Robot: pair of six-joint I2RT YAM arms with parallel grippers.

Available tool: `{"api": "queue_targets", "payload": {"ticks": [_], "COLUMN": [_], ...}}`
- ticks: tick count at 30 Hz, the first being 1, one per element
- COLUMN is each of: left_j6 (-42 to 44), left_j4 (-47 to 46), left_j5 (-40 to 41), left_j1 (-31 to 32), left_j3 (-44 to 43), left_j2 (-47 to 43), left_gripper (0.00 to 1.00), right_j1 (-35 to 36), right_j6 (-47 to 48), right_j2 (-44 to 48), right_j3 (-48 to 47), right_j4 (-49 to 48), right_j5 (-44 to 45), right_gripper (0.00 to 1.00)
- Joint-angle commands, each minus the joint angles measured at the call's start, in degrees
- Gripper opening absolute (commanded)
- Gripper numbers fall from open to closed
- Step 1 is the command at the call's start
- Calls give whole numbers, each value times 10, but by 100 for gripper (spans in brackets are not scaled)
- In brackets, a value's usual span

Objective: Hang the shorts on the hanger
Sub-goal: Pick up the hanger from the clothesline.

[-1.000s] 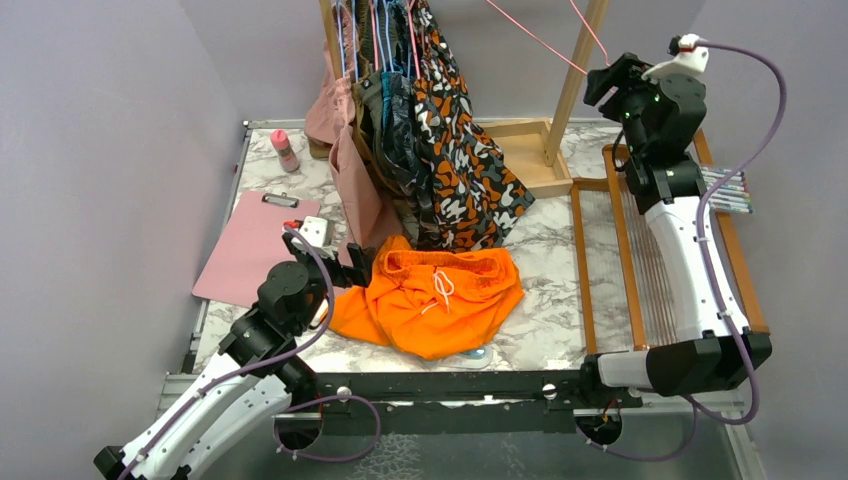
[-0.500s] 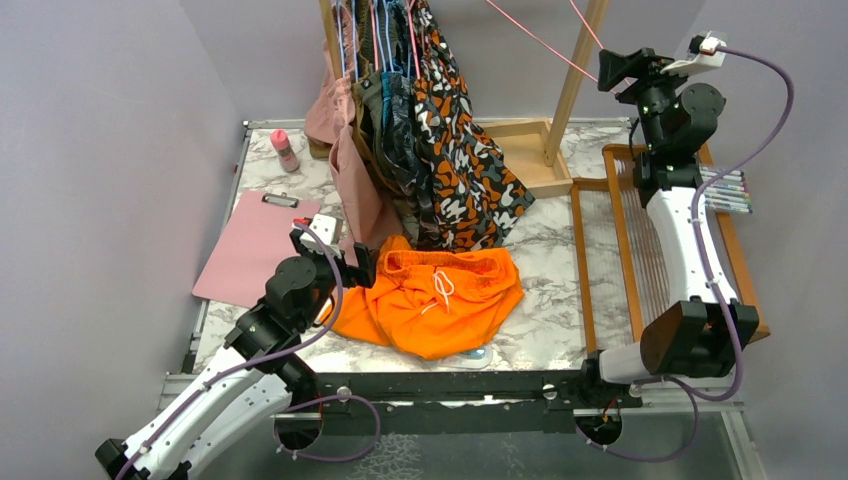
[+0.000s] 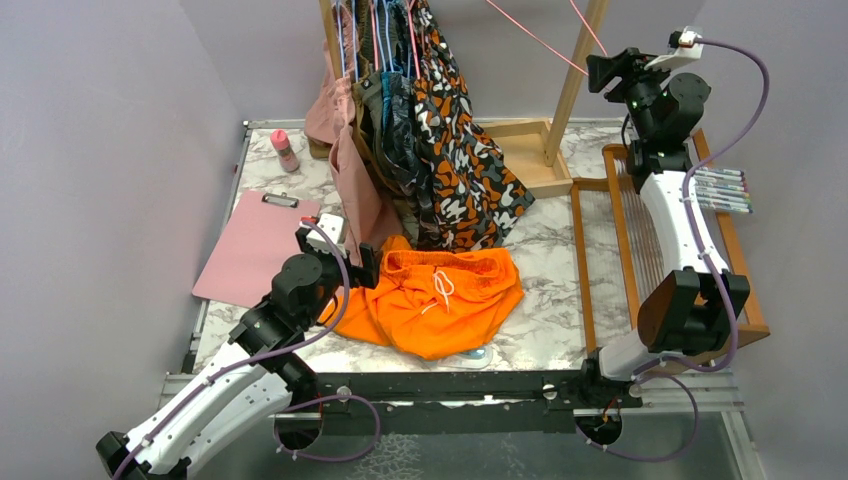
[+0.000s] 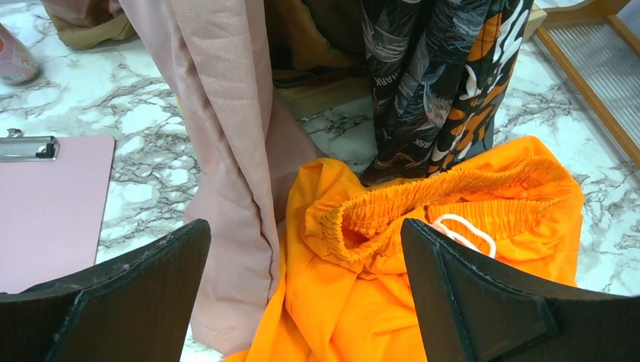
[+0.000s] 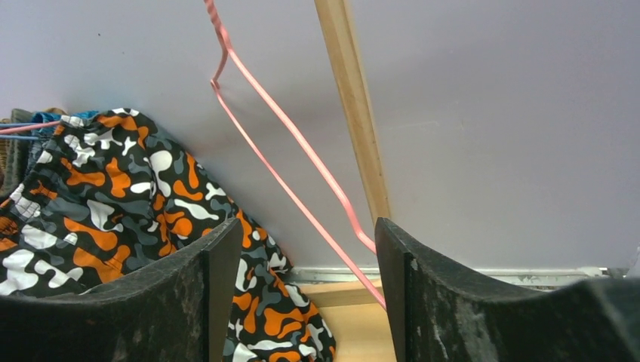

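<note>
The pink hanger's lower corner is crooked against one finger, so I need to turn my open right gripper, line up edge-on, then close on its wire end (image 3: 584, 72).
The bright orange shorts (image 3: 435, 300) lie crumpled on the marble table, waistband and white drawstring up; they also show in the left wrist view (image 4: 423, 249). My left gripper (image 3: 362, 266) is open and empty, just at the shorts' left edge, its jaws wide either side of the waistband corner. The thin pink hanger (image 3: 540, 38) hangs high at the back; in the right wrist view its wire (image 5: 302, 166) runs down between my jaws. My right gripper (image 3: 600, 75) is raised high, open, beside the hanger's lower corner.
A wooden rack post (image 3: 575, 80) stands by the hanger. Several garments hang at the back, a blotch-patterned one (image 3: 460, 160) and a dusty pink one (image 3: 350, 180). A pink clipboard (image 3: 250, 245) lies left, a wooden frame (image 3: 620, 240) right, a pink bottle (image 3: 285, 150) far left.
My right arm has swung its gripper back toward the pink hanger. My left gripper has crept a little right, toward the shorts' waistband. The shorts have not moved.
</note>
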State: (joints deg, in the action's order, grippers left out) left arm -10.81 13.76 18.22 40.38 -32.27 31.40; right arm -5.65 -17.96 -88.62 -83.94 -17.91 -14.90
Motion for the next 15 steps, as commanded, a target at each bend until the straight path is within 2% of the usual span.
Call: {"api": "queue_targets", "payload": {"ticks": [1, 15], "left_j6": [8, 7], "left_j4": [-13, -15], "left_j5": [-11, -11], "left_j1": [5, 15], "left_j3": [-3, -1], "left_j2": [-4, -7], "left_gripper": [98, 98], "right_j1": [-3, -2], "right_j6": [8, -41], "right_j2": [11, 72], "right_j3": [12, 89], "right_j4": [-3, -41], "right_j5": [-27, -124], "right_gripper": [65, 41]}}
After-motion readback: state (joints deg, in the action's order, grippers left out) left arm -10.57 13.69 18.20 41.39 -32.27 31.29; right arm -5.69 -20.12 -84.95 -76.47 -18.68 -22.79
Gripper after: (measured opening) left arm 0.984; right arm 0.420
